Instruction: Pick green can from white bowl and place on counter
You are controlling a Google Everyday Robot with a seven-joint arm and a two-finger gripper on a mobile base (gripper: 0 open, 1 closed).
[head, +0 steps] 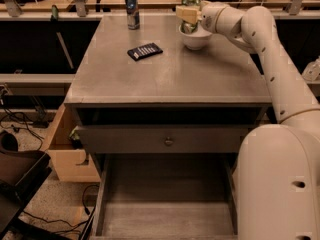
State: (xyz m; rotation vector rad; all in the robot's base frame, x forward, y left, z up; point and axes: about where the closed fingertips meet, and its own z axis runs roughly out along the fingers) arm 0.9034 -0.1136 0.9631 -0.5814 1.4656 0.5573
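The green can, now upright over the white bowl, will be released on the grey counter's front edge area (156,91), before the flat black device.
The green can (191,0) stands upright over the white bowl (196,40) at the back right of the grey counter (170,79). Its silver top rises well above the bowl's rim, and its lower end shows just inside the rim. My gripper (188,15) reaches in from the right and is shut on the can's middle, with its tan fingers (185,14) across the can's front. The white arm runs from the lower right up to the bowl.
A taller dark blue can (132,10) stands at the back left of the counter. A flat black device (145,51) lies left of the bowl. Below are a drawer with a round knob (169,141) and an open lower compartment. A railing runs behind the counter.
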